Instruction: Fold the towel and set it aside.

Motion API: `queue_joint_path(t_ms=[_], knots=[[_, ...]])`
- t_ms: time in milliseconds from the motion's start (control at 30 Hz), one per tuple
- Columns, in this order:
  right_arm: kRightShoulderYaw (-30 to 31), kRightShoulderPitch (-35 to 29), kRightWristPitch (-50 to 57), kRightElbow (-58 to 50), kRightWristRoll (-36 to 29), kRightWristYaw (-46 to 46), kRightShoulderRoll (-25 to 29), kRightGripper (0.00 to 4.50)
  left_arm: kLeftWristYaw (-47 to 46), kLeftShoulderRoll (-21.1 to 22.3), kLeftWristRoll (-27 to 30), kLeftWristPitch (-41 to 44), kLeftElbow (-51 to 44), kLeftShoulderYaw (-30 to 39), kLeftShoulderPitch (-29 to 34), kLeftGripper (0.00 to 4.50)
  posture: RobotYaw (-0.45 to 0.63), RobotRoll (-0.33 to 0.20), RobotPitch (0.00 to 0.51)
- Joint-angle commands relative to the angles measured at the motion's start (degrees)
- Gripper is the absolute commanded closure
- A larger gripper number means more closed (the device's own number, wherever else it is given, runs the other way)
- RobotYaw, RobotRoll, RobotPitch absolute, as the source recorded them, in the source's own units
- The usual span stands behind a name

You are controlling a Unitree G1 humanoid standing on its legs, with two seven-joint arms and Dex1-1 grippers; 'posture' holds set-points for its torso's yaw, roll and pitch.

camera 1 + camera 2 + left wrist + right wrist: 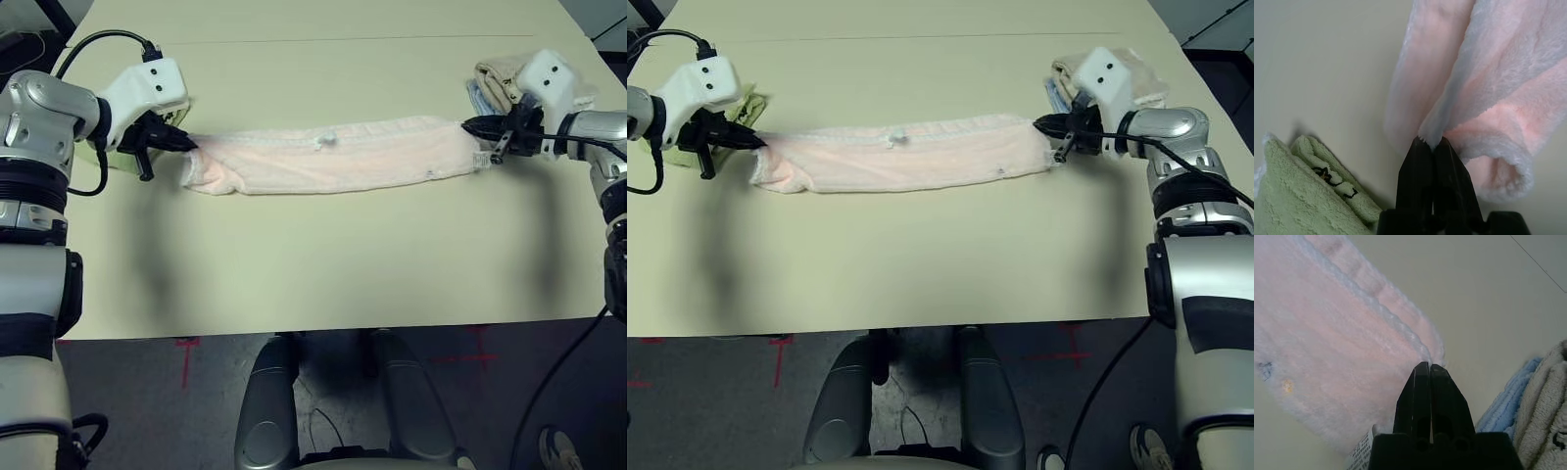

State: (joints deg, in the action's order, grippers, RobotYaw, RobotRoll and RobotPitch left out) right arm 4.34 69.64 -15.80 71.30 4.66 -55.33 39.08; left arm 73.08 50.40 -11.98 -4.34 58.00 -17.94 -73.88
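Note:
I will let go of the pale pink towel's corner, now at the folded band's end, with my right gripper over the lower layer's far corner [458, 116] [1436, 345], next to the beige towel.
The pale pink towel [323, 155] lies on the table as a long narrow folded band, stretched between my two grippers. My left gripper [186, 144] is at its left end, and the left wrist view shows the black fingers [1422, 166] shut on a fold of the towel's [1498, 88] edge. My right gripper [468, 125] is at the right end. Seen from the right wrist, that gripper [1425, 366] is shut with its tips at the scalloped far corner of the towel [1327, 347]. A white tag [1361, 453] and a small dark mark [1265, 366] sit near that end.
A folded green towel [1303, 186] lies just behind my left gripper. A beige towel [500, 78] stacked on a light blue one [1508, 401] lies behind my right gripper. The cream table [294, 264] runs wide in front of the towel to its near edge.

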Motion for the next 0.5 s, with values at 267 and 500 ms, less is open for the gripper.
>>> queue_joint_path(t_ms=[267, 500], knots=[[-1.2, 1.7, -0.5, 1.7, 1.7, 3.3, 0.5, 4.5, -2.0, 0.4, -2.2, -0.6, 4.5, 1.2, -3.5, 4.46, 0.04, 0.0, 0.303], [-0.2, 3.0, 0.4, 1.5, 3.6, 7.0, -1.6, 4.5, -4.6, -1.3, -3.5, -0.7, 6.8, 1.2, -3.5, 4.46, 0.04, 0.0, 0.308]])
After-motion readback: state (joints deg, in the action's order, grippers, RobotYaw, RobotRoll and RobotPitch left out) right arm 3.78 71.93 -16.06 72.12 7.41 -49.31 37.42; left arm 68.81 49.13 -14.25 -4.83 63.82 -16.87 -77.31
